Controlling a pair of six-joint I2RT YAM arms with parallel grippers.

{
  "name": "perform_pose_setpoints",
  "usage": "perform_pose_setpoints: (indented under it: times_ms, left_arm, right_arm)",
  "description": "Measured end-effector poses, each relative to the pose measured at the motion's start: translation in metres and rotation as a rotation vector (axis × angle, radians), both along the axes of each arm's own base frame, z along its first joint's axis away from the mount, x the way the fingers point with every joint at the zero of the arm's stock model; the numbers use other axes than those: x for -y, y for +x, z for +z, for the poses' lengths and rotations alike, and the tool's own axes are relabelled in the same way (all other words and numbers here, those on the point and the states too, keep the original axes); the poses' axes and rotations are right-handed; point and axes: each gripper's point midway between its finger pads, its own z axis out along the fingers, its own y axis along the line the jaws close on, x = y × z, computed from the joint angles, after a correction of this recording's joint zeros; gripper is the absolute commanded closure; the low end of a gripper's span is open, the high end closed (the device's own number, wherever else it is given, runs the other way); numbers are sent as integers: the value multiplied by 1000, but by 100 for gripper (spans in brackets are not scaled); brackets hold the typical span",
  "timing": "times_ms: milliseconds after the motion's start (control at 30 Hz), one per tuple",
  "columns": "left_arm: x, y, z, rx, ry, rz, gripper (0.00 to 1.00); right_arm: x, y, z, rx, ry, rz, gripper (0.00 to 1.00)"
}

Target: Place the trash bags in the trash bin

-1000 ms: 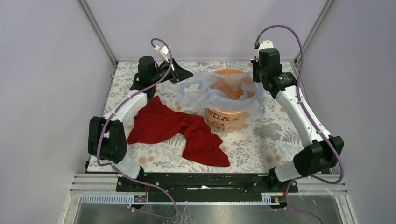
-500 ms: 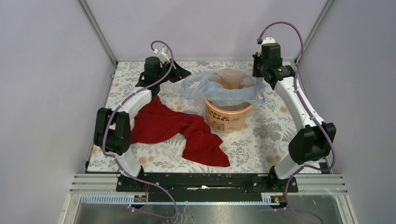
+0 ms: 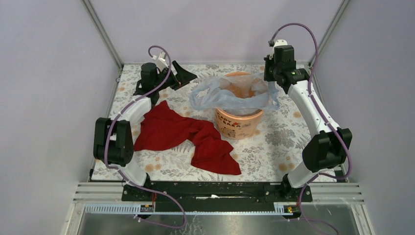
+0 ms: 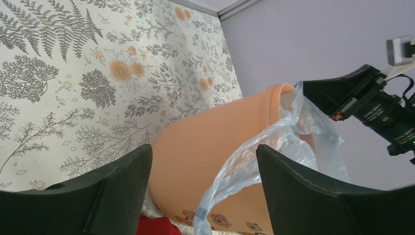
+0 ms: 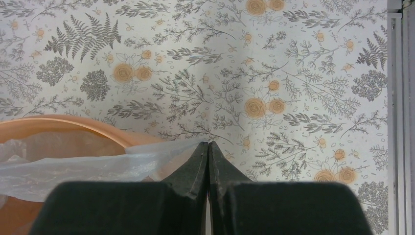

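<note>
The trash bag's edge spans the trash bin's opening, so next my left gripper takes the trash bag's loose end (image 3: 196, 101) and pulls it down outside the trash bin.
The trash bag (image 3: 215, 96), thin pale-blue film, lies draped across the mouth of the orange trash bin (image 3: 238, 123) near the back of the table, its left side sagging outside the rim. My left gripper (image 3: 185, 79) hangs open a little left of the bag, touching nothing. In the left wrist view its gripper (image 4: 203, 149) frames the bin's side (image 4: 195, 147) and a strip of the bag (image 4: 244, 166). My right gripper (image 3: 270, 85) stands over the bin's right rim. In the right wrist view it (image 5: 208, 143) is shut on the bag's edge (image 5: 147, 156).
A large red cloth (image 3: 181, 132) lies crumpled on the flowered tabletop (image 3: 288, 142), left of and in front of the bin. Grey walls and metal frame posts close in the back and sides.
My left gripper has opened, let go of the bag's left edge and drawn back to the left. The freed side has sagged over the bin. The right arm has hardly moved.
</note>
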Motion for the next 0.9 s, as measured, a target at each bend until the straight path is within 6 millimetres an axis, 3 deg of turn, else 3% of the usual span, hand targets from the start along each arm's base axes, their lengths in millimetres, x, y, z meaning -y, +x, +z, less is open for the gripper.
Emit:
perform_pose_setpoints:
  times_ms: [200, 500, 567, 600, 700, 833, 900]
  left_arm:
    - [-6, -7, 10, 6, 8, 3, 4]
    - [3, -34, -13, -77, -47, -95, 8]
    - [7, -40, -17, -98, -73, -129, 20]
    - [9, -42, -17, -102, -86, -150, 34]
    - [15, -45, -13, -103, -131, -190, 59]
    - [18, -45, -3, -72, -162, -203, 86]
    - [17, -42, 1, -51, -168, -191, 94]
  right_arm:
    - [-1, 0, 0, 0, 4, 5, 93]
    - [-3, -1, 2, 3, 11, 16, 93]
    - [-3, -1, 2, 3, 11, 16, 93]
    - [-3, -1, 2, 3, 11, 16, 93]
    - [-3, -1, 2, 3, 11, 16, 93]
    - [-3, -1, 3, 6, 13, 15, 94]
    - [-4, 1, 5, 16, 18, 14, 97]
